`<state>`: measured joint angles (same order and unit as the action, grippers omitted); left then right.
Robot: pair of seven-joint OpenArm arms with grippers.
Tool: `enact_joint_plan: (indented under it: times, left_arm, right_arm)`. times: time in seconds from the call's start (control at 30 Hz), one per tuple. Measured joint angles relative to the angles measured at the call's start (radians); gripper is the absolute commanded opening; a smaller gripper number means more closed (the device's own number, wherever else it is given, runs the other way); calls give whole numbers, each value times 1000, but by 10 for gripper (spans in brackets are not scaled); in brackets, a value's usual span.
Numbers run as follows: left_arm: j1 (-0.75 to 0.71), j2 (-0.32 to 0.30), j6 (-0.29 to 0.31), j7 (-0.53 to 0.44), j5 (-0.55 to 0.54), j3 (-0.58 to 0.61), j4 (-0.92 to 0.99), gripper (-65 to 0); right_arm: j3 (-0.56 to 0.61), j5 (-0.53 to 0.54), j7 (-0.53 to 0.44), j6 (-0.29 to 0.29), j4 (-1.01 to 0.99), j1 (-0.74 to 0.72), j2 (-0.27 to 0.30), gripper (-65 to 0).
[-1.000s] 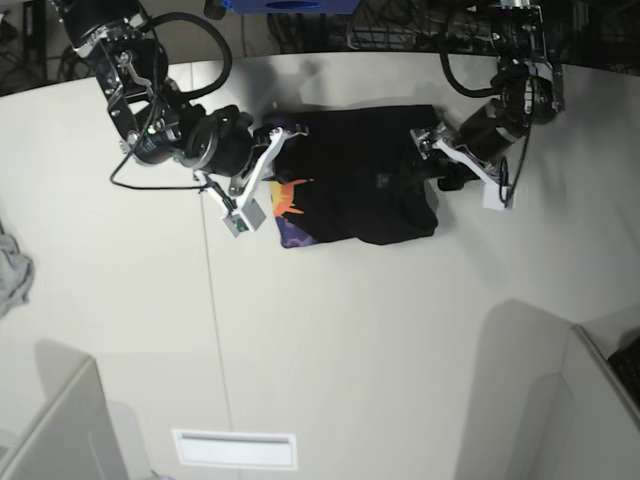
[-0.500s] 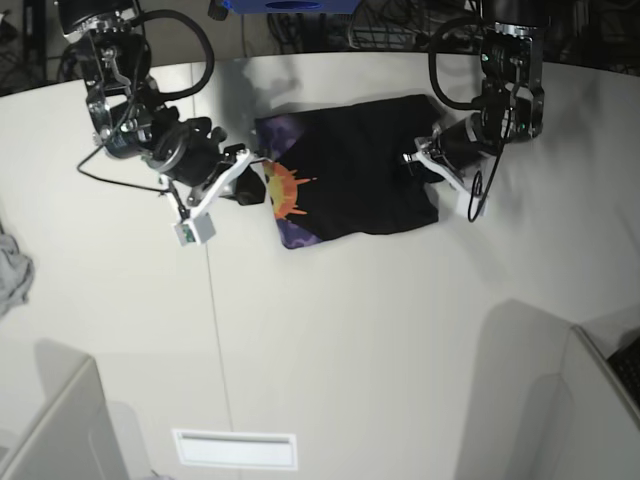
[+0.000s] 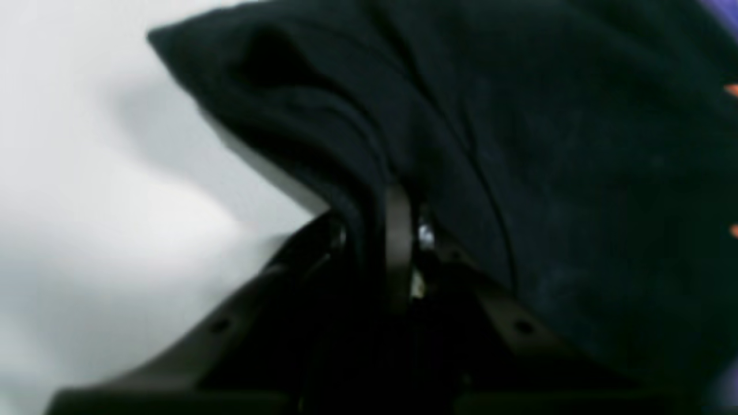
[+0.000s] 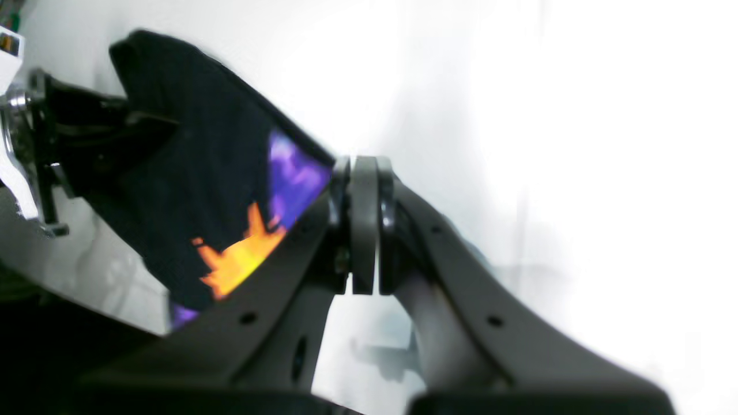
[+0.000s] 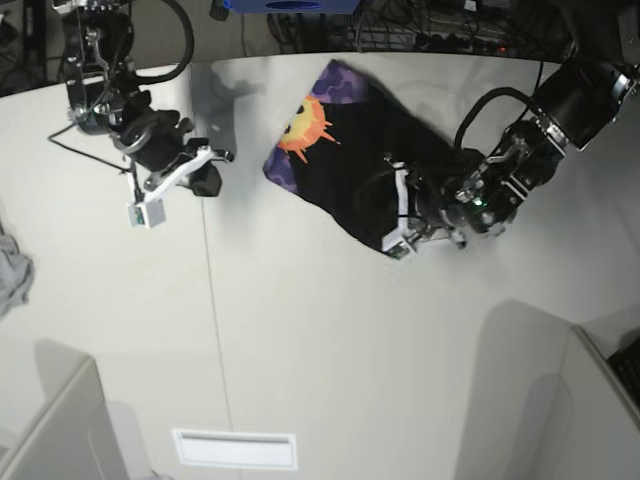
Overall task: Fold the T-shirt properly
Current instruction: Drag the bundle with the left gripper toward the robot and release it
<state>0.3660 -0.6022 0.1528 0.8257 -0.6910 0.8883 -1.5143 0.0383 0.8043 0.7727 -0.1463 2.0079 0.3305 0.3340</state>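
Note:
The robot's left gripper will release the black T-shirt's far edge on the bare table (image 5: 307, 229) in front of the shirt's purple corner.
The black T-shirt (image 5: 345, 175) lies folded and mostly flat on the table, its orange sun on purple (image 5: 303, 125) turned toward the back. My left gripper (image 5: 398, 215) is shut on the shirt's right end, away from the sun print. In the left wrist view, black folds of the T-shirt (image 3: 519, 144) run into the closed left gripper (image 3: 398, 230). My right gripper (image 5: 205, 175) is shut on nothing and sits well left of the shirt. In the right wrist view, the right gripper (image 4: 363, 225) has its pads pressed together, and the T-shirt (image 4: 202, 173) shows beyond it.
A small light-grey cloth (image 5: 12, 275) lies at the table's left edge. A white label (image 5: 235, 448) sits near the front. Grey partitions rise at the front left (image 5: 60, 430) and front right (image 5: 560, 400). Cables crowd the back edge (image 5: 420, 30).
The left gripper closed on the shirt's far edge and lifted it forward, swinging the sun print toward the back. The right arm drew away to the left, clear of the shirt.

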Motion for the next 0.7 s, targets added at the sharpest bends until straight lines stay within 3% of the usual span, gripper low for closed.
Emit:
enact_joint_plan:
  times: [0.1,0.27,0.43,0.6,0.7]
  left_arm:
    - [91,13,-12,-21,117,175,-7,-650]
    - [163,133,-19,2,403,338,6,-650]
    - [132,233,187,10,621,305,13,-650]
    - [83,275,301,-21,830,266,13,-650]
    - [64,280,350,-55,857,224,13,-650]
  right_arm:
    - [-66,-4,-2,0,0,35,-1,-650]
    - [-160,0,2,0,0,97,-3,-650]
    - [-192,-4,-4,0,0,132,-8,-650]
    - [-201,-4,4,0,0,157,-35,-650]
    - [-210,-5,-3,0,0,152,-50,-650]
